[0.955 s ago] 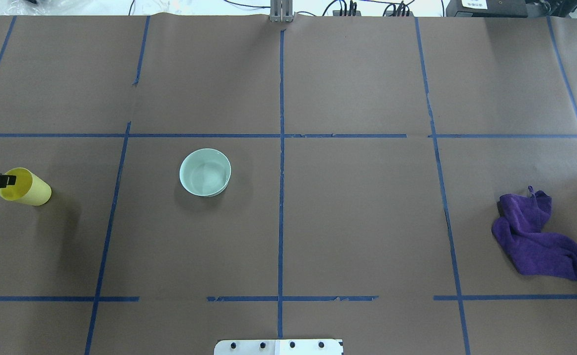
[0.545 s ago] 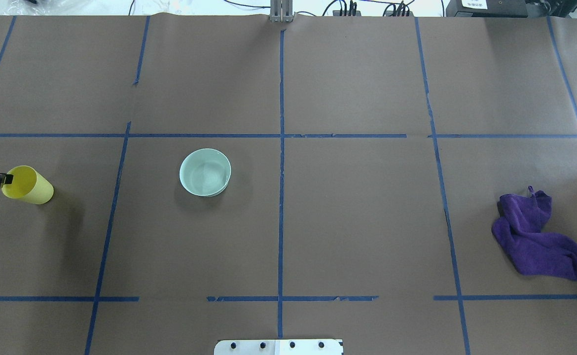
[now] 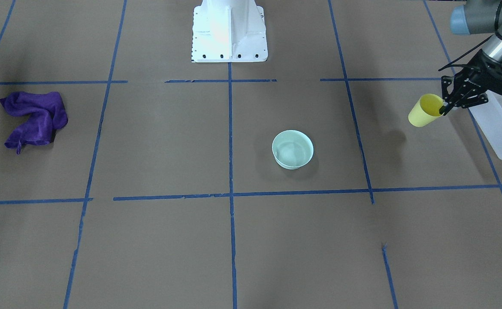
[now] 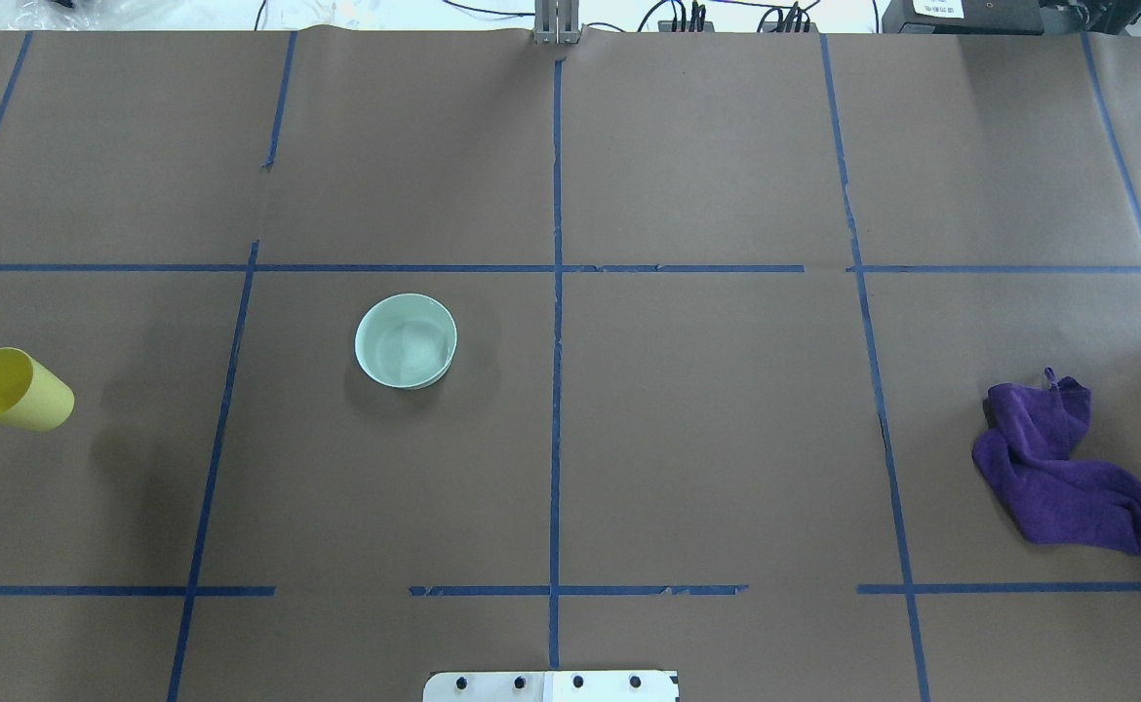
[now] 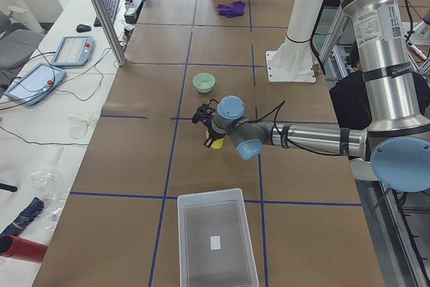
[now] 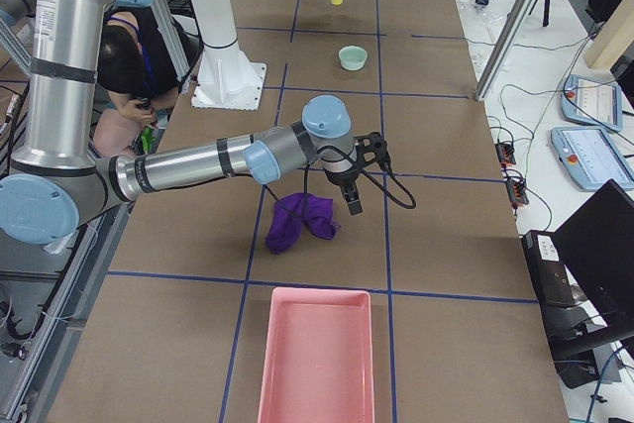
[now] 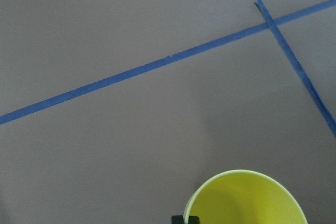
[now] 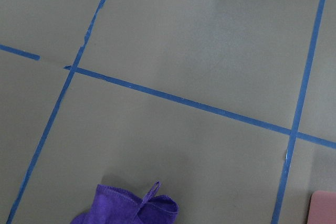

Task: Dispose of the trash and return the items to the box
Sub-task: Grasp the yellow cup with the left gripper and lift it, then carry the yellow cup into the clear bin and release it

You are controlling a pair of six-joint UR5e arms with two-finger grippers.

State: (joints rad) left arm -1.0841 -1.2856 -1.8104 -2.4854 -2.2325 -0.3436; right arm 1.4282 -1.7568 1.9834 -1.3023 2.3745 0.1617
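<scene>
The purple cloth has a crumpled middle. Next, my right gripper will go down to the crumpled middle of the purple cloth (image 3: 37, 116) and close there.
My left gripper (image 3: 442, 110) is shut on the rim of the yellow cup (image 3: 424, 111), one finger inside it, and holds it tilted above the table. The cup also shows at the overhead view's left edge (image 4: 17, 391) and in the left wrist view (image 7: 247, 199). The translucent white box (image 3: 500, 126) lies just beyond the gripper, at the table's end (image 5: 215, 240). The mint-green bowl (image 4: 406, 340) stands upright and empty on the table, well away from both grippers. My right gripper (image 6: 353, 201) hovers above the purple cloth; I cannot tell whether it is open or shut.
A crumpled purple cloth (image 4: 1068, 470) lies at the right side of the table (image 3: 34, 118). A pink tray (image 6: 317, 356) sits at the table's right end. The white robot base (image 3: 228, 32) stands at mid-table.
The left gripper has carried the yellow cup further left and a little toward the robot's side, almost out of the overhead view. The bowl and cloth have not moved.
</scene>
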